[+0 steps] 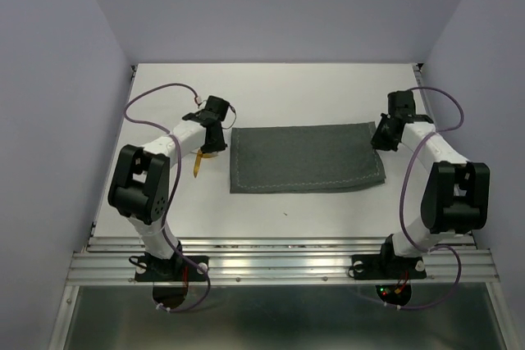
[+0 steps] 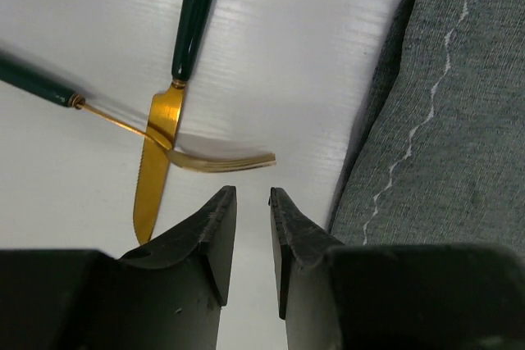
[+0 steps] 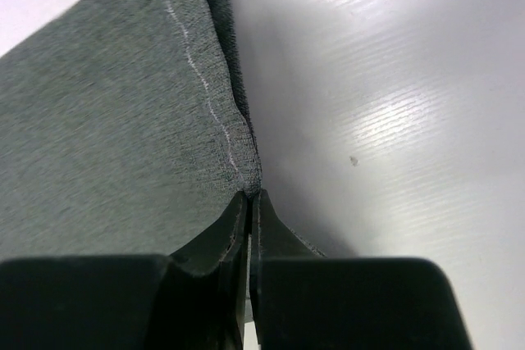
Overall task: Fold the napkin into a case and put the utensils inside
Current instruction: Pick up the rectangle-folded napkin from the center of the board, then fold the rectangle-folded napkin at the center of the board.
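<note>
My right gripper will let go of the napkin's hem on top of the napkin's end (image 1: 256, 152) beside my left gripper.
The dark grey-green napkin (image 1: 303, 157) lies flat as a wide rectangle in the middle of the table, with layered edges in the wrist views. My right gripper (image 1: 381, 138) is at its right end. In the right wrist view the gripper (image 3: 250, 194) is shut on the stitched hem of the napkin (image 3: 107, 137). My left gripper (image 1: 212, 143) hovers beside the cloth's left end. Its jaws (image 2: 253, 193) stand open a little with only bare table between them. Just beyond them lie the utensils: a gold knife (image 2: 156, 153) and a gold fork (image 2: 217, 161), crossed, both with dark green handles.
The white table (image 1: 287, 211) is walled by pale panels at the left, right and back. A metal rail (image 1: 279, 264) runs along the near edge by the arm bases. The napkin's left edge (image 2: 443, 137) lies just right of the left jaws.
</note>
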Tool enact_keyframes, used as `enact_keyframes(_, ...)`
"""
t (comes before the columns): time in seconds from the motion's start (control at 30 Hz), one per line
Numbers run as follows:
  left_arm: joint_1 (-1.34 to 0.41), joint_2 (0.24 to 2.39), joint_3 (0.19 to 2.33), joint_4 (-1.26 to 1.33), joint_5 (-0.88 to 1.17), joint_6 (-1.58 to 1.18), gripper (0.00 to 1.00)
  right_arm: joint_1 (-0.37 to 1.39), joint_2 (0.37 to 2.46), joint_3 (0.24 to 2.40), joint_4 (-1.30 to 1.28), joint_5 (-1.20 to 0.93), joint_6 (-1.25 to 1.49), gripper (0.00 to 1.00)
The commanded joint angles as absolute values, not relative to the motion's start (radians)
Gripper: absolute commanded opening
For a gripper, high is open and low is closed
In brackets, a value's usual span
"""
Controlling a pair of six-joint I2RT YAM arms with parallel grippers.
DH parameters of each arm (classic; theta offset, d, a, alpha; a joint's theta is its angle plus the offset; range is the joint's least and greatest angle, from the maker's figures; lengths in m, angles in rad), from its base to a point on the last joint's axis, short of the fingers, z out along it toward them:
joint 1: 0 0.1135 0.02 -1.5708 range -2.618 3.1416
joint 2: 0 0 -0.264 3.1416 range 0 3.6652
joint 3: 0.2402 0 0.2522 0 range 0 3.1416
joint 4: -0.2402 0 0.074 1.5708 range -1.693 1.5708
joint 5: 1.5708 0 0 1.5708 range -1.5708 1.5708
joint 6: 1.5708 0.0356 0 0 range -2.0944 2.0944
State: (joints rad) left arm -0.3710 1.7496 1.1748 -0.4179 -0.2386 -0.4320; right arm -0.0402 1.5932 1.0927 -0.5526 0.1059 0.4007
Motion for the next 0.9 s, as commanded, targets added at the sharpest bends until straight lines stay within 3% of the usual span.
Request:
enact_keyframes(0.0, -0.374, 1.652, 1.111, -0.423, -0.236, -0.446, 0.35, 0.001, 1.519, 1.127, -0.583, 0.114, 0.416, 0.01)
enact_keyframes(0.53, -0.479, 1.709, 1.052, -0.338, -0.153, -0.489, 0.35, 0.29, 1.493, 1.315, -0.646, 0.084, 0.54, 0.01)
enact_keyframes(0.87, -0.482, 1.767, 1.054, -0.31, -0.137, -0.497, 0.35, 0.546, 1.643, 1.433, -0.618, 0.101, 0.603, 0.01)
